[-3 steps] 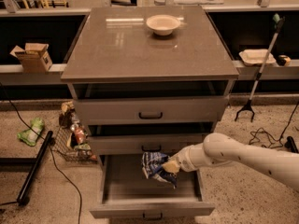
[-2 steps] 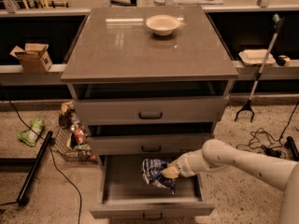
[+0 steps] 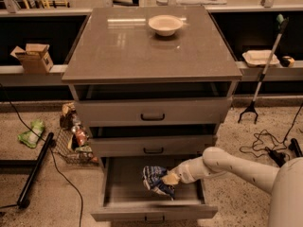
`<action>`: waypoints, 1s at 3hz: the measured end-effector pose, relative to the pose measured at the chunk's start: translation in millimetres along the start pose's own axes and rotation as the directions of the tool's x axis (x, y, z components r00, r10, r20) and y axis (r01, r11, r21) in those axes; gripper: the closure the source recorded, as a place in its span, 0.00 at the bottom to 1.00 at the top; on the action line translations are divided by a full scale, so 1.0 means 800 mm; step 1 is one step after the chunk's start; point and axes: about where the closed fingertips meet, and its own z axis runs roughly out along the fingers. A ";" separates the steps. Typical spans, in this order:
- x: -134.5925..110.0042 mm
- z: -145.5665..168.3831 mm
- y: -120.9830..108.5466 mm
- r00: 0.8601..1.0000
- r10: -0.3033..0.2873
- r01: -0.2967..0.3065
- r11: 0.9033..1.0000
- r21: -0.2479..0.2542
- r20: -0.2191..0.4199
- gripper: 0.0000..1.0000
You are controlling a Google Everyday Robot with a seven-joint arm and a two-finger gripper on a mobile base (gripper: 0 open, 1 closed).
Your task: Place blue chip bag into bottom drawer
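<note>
I will release the blue chip bag, now still too high to let go, in the bottom drawer, on the side of the drawer nearer the wire basket (image 3: 134, 184).
The blue chip bag (image 3: 155, 179) is a crumpled dark-blue foil bag with white print. It is held over the open bottom drawer (image 3: 123, 200), near the middle of its grey tray. My gripper (image 3: 169, 178) reaches in from the right at the end of the white arm (image 3: 222, 164) and is at the bag's right side, touching it. The bag is not yet low in the tray, still well above the drawer floor. The two upper drawers (image 3: 152, 112) are closed.
A cream bowl (image 3: 165, 24) stands on the cabinet top (image 3: 123, 46). A wire basket of packets (image 3: 75, 141) and a green packet (image 3: 31, 132) lie on the floor to the left. Cables and a black bar lie left; a grabber tool (image 3: 262, 74) leans right.
The arm has lowered and reached further over the drawer, carrying the bag slightly down and toward the drawer's front.
</note>
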 end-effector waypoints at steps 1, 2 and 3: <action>-0.001 0.014 -0.005 0.998 0.032 -0.033 0.999 0.015 0.051 1.00; -0.011 0.059 -0.006 0.992 0.048 -0.046 0.999 -0.015 0.120 1.00; -0.008 0.109 -0.019 0.980 0.087 -0.080 0.996 -0.048 0.181 1.00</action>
